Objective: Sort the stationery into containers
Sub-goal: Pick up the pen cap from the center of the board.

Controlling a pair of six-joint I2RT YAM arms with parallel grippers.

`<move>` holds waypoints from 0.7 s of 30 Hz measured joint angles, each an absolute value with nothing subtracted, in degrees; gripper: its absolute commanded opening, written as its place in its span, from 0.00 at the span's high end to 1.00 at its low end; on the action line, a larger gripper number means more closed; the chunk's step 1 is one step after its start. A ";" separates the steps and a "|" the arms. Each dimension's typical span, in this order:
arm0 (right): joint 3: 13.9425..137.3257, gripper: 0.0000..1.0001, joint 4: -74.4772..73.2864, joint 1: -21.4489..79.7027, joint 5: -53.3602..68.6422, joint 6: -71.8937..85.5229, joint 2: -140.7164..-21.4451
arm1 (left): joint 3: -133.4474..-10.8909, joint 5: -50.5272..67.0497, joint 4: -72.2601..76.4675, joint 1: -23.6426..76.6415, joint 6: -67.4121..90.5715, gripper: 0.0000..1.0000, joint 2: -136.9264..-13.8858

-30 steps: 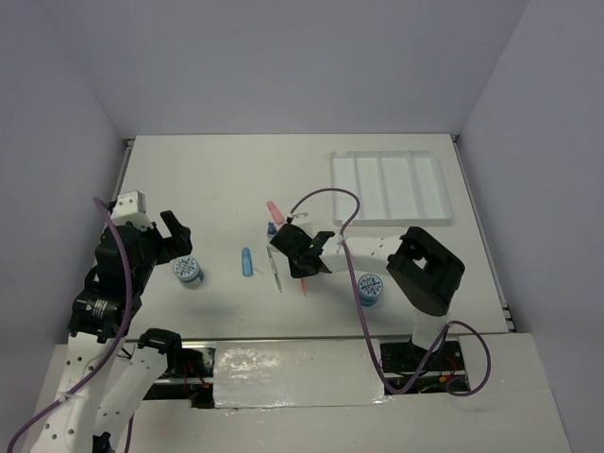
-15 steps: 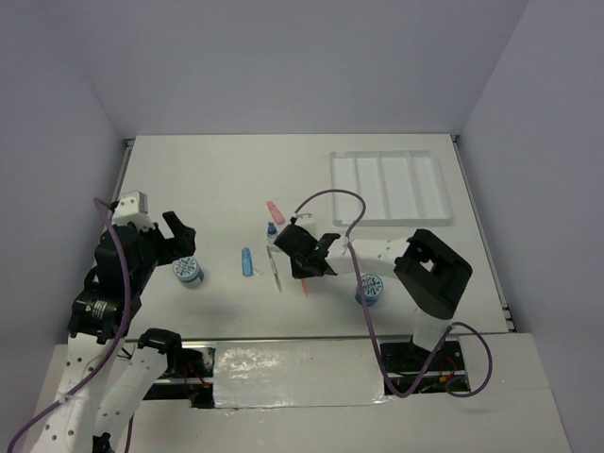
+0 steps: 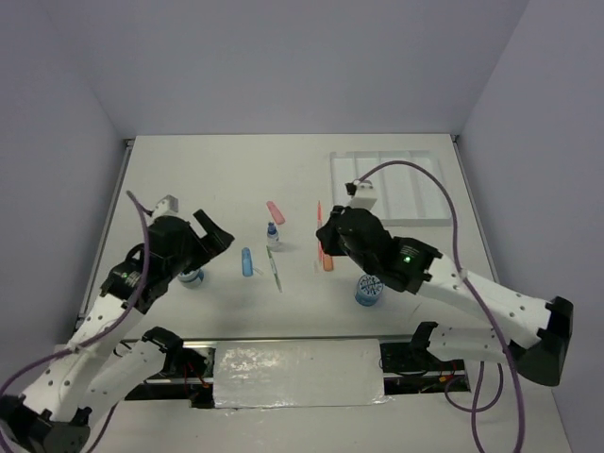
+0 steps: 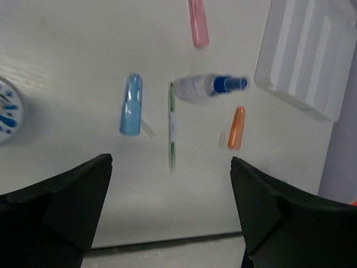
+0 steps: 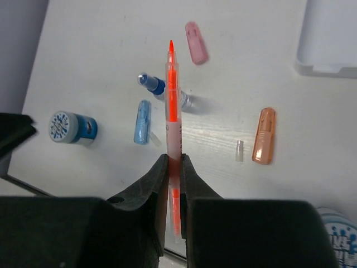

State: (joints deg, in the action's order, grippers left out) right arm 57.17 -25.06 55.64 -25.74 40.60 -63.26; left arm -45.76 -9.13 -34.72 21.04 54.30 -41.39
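Note:
The robot's left gripper needs to next move to the tiny clear piece [image 3: 258,271] [image 4: 148,129] between the blue capsule and the whitish-green pen and close there.
My right gripper [image 5: 173,162] is shut on a thin orange pen [image 5: 174,100] and holds it above the table, tip pointing away; it also shows in the top view [image 3: 319,225]. Below lie a pink capsule [image 5: 196,50], a blue-capped bottle [image 5: 164,92], a blue capsule [image 5: 143,121] and an orange capsule [image 5: 264,135]. My left gripper [image 4: 172,212] is open and empty above a whitish-green pen [image 4: 172,127]. One blue jar [image 3: 192,277] sits by the left arm, another [image 3: 368,290] under the right arm. The white tray [image 3: 392,186] lies at the far right.
A tiny clear piece [image 5: 239,151] lies next to the orange capsule. The tray's corner shows in the left wrist view [image 4: 307,56] and in the right wrist view [image 5: 329,39]. The table's near edge runs just below the left fingers.
My right gripper has lifted the orange pen off the table and swung right and away with it. My left gripper has moved right, toward the middle items.

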 measured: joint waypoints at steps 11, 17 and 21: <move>57.17 1.00 -35.90 55.75 -31.44 38.89 -50.59 | -53.74 -25.98 -38.11 47.42 81.38 0.13 -71.26; 55.96 1.00 -38.17 55.75 -32.45 38.33 -46.98 | -58.19 -28.64 -43.72 48.69 90.94 0.27 -81.47; 55.68 1.00 -38.79 55.75 -32.60 37.58 -45.50 | -58.15 -28.91 -44.88 49.01 94.98 0.29 -83.96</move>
State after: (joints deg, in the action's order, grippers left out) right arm 55.68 -38.79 55.75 -32.60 37.58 -45.50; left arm -58.15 -28.91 -44.88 49.01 94.98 -83.96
